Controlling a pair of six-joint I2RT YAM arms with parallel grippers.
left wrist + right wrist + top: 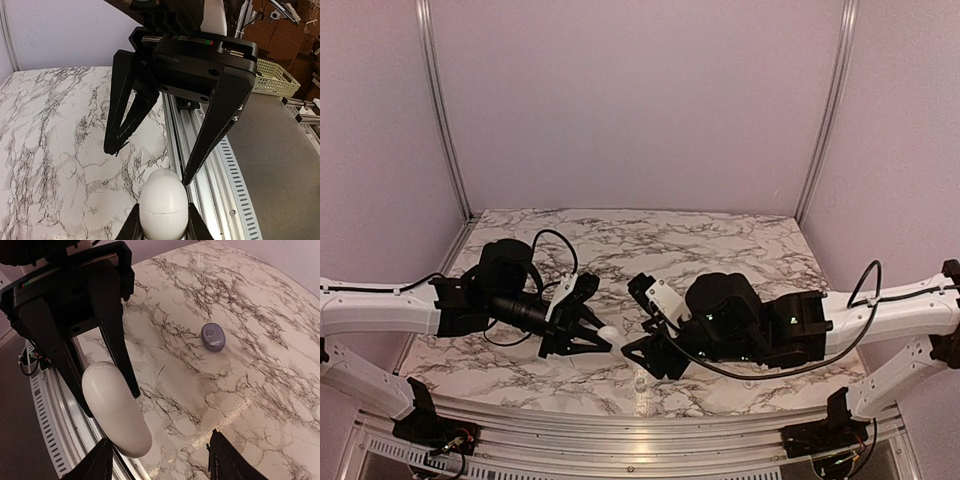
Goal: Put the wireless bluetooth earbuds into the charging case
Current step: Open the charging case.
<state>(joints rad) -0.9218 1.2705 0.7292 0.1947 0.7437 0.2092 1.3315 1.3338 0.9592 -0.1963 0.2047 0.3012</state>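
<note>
The robot's right gripper will next open the white charging case held in the left gripper, and only after that should it move down to the small whitish earbud [640, 381] [184, 452] on the marble near the front edge of the table and close there.
The charging case [164, 210] is a closed white egg-shaped shell, held above the table near its front edge. My left gripper [164, 227] is shut on its sides. It also shows in the top view [609, 335] and in the right wrist view [115, 410]. My right gripper [162, 460] is open wide, facing the left gripper [600, 338], with the case's free end between its fingers [210, 140]. One small grey-lavender oval object [213, 336] lies on the marble further out. One earbud is in view.
A small whitish earbud [184, 452] lies on the marble table [740, 250] near the front edge, also seen in the top view [640, 380]. An aluminium rail [210, 190] runs along that edge. A yellow basket [274, 77] stands beyond the table. Walls close in the back and sides.
</note>
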